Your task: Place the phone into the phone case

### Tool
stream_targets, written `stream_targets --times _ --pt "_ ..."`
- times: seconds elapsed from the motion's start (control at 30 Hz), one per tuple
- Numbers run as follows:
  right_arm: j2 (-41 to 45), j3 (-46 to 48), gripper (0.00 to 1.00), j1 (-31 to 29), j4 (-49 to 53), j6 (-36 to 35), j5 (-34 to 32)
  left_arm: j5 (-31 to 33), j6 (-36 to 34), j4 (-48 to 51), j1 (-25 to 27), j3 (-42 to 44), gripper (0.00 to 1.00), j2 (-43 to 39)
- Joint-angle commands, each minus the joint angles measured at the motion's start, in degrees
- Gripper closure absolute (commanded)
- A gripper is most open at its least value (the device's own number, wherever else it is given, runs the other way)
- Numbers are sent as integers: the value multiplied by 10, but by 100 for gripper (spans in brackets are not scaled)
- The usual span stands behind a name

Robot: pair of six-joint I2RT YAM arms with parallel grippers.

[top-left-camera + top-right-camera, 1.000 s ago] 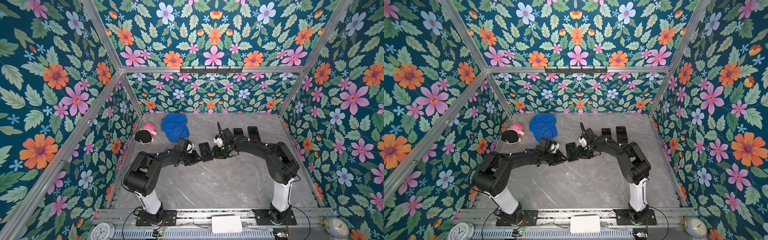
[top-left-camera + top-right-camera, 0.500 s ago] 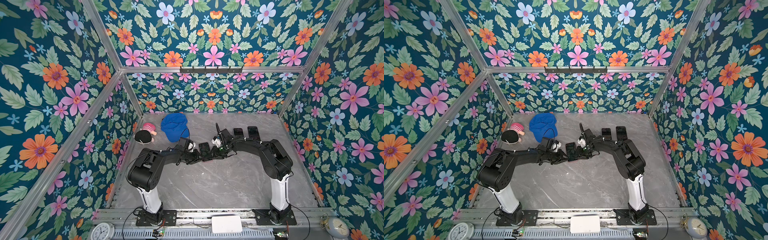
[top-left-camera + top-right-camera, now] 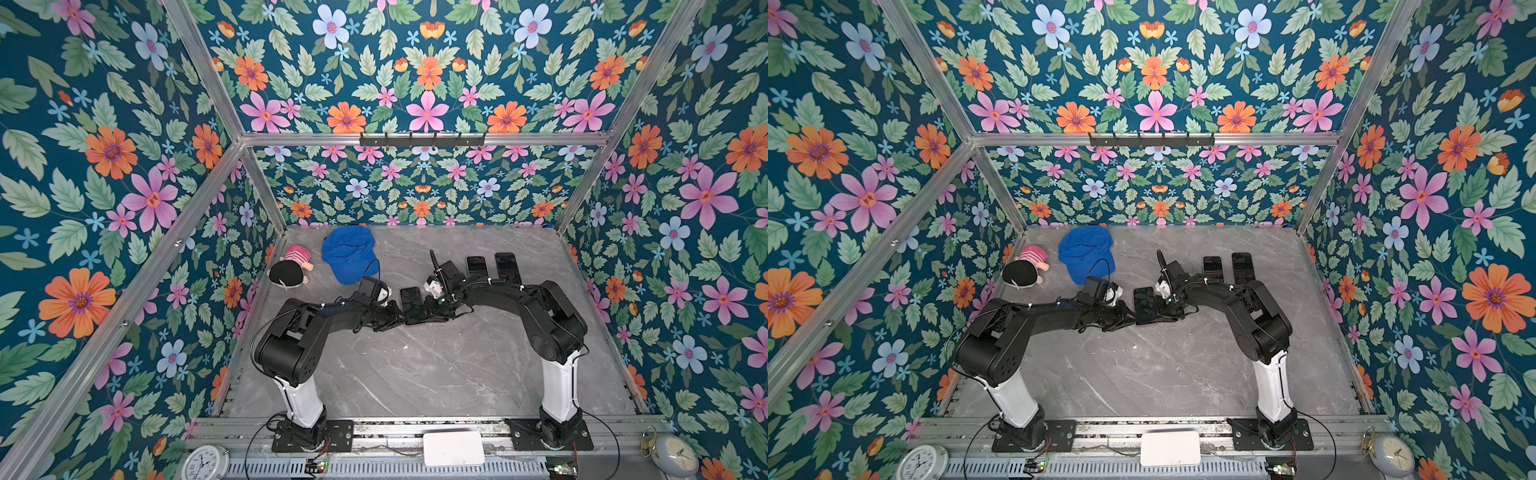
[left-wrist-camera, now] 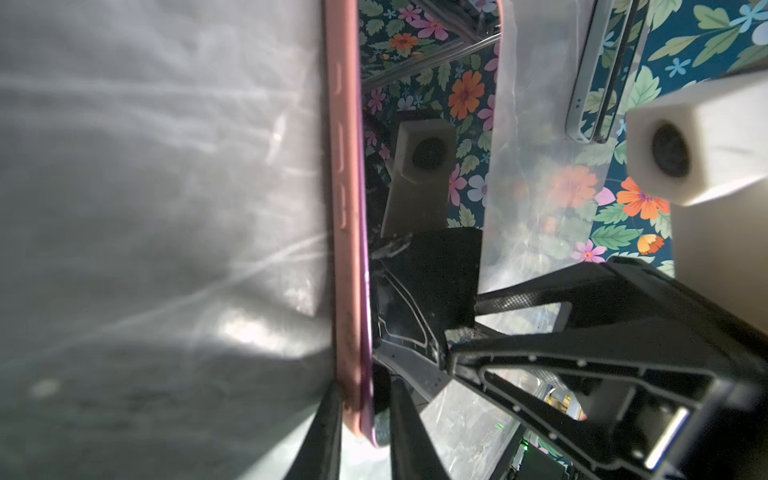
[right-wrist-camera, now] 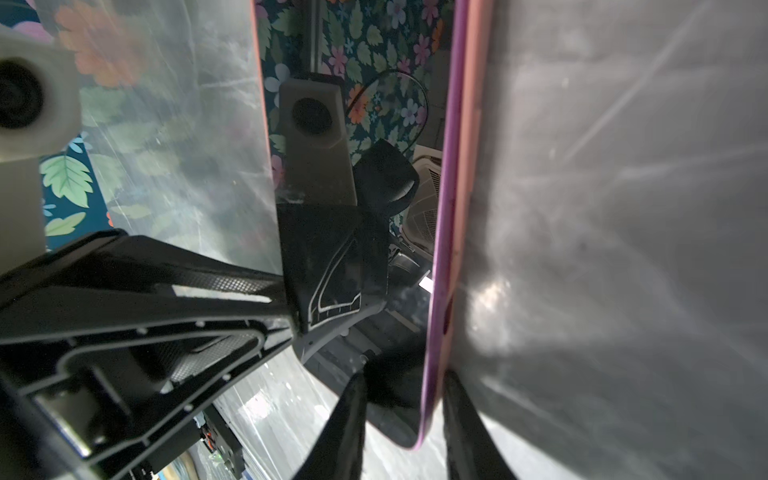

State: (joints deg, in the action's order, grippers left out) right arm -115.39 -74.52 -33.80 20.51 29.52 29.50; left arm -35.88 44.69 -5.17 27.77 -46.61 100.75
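Next, I open my right gripper, turn it slantwise and close it around the near corner (image 5: 417, 441), because the phone's purple edge sticks out of the phone case on my right gripper's side.
The phone (image 3: 411, 305), dark screen up, sits mid-table in both top views, between my two grippers. In the left wrist view its purple edge (image 4: 365, 316) runs along the pink phone case (image 4: 343, 166). My left gripper (image 4: 368, 399) is shut on one near corner, one finger on the case's back and one on the screen. In the right wrist view my right gripper (image 5: 405, 386) is shut the same way on the other near corner, where the purple edge (image 5: 451, 166) meets the case (image 5: 473, 124). From above, the left gripper (image 3: 397, 320) and right gripper (image 3: 434, 311) flank the phone's near end.
Two more dark phones (image 3: 476, 266) (image 3: 507, 268) lie side by side at the back right. A blue cap (image 3: 348, 259) and a small doll (image 3: 291, 268) sit at the back left. Floral walls close in three sides of the grey marble table (image 3: 415, 374).
Both grippers have closed tighter on the phone's near corners. The arms shifted slightly while the phone stayed almost where it was.
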Motion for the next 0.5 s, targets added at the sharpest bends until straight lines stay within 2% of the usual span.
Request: stream_targets --times 0.0,0.13,0.2,0.3,0.47 --pt "11 9 69 -11 -38 10 57 -60 14 -62 10 6 78 -15" --pt "24 24 68 -16 -37 13 54 -55 17 -61 11 22 78 -32" --pt "36 27 61 -16 -21 0 38 -53 14 -58 11 27 78 -35" --pt "60 25 42 -16 28 -60 -16 -56 9 -58 7 31 78 -32" --pt "95 35 30 -19 62 -208 -90 -68 -5 -56 -14 30 76 -29"
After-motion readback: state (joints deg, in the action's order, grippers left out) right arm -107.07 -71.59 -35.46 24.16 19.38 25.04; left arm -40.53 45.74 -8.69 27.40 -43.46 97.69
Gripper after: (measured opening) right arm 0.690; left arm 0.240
